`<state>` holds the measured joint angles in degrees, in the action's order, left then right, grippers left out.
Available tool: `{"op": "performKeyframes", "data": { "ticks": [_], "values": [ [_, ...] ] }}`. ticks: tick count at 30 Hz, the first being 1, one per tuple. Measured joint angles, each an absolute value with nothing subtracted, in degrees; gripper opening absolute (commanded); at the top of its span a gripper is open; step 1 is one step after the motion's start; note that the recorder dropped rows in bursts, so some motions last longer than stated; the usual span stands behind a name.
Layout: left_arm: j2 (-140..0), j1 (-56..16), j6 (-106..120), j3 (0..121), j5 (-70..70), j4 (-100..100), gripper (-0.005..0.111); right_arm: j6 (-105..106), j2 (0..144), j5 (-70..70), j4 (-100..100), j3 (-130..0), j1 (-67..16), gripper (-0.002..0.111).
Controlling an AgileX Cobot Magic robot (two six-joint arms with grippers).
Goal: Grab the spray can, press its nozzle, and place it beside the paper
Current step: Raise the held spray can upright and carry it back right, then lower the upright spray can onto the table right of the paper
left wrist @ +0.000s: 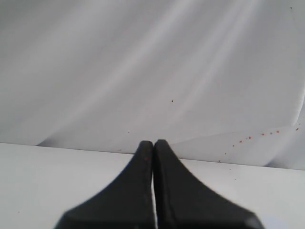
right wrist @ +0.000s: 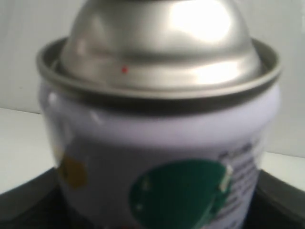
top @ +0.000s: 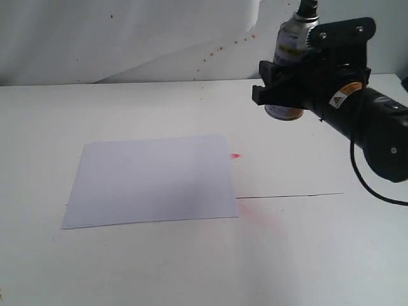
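The spray can, now held upright above the table, will be released by my right gripper on the table (top: pixel 249 152) next to the pink-red stain at the edge of the paper.
My right gripper (top: pixel 288 86) is shut on the spray can (top: pixel 292 48) and holds it upright in the air above the table's back right. The can's silver shoulder and black nozzle rise above the fingers; its base shows below them. In the right wrist view the spray can (right wrist: pixel 162 143) fills the frame, white with a green dot and a yellow spot. The paper (top: pixel 153 180) lies flat on the table at centre left, well apart from the can. In the left wrist view my left gripper (left wrist: pixel 153 143) is shut on nothing, its fingers pressed together, and points toward the backdrop.
A pink-red spray stain (top: pixel 234 155) marks the table (top: pixel 306 242) by the paper's right edge, with a fainter blush nearer the front. The wrinkled white backdrop (top: pixel 127 38) carries red specks. A thin dark seam (top: pixel 290 196) runs across the table right of the paper.
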<state>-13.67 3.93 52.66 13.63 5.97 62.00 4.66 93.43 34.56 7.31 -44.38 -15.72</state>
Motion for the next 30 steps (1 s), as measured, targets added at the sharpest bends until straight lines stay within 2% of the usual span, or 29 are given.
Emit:
{"op": "performKeyframes", "data": {
  "ticks": [13, 24, 30],
  "values": [
    [-13.7, 3.9, 52.7, 13.6, 6.0, 62.0, 0.0, 3.2, 114.5, 51.8, 3.4, -45.1, -15.0, 0.0],
    [-13.7, 3.9, 52.7, 13.6, 6.0, 62.0, 0.0, 1.3, 128.9, 54.3, 1.8, -57.2, -14.2, 0.0],
    [-13.7, 3.9, 52.7, 13.6, 6.0, 62.0, 0.0, 1.6, 132.0, 55.9, 0.5, -59.6, -14.2, 0.0]
  ]
}}
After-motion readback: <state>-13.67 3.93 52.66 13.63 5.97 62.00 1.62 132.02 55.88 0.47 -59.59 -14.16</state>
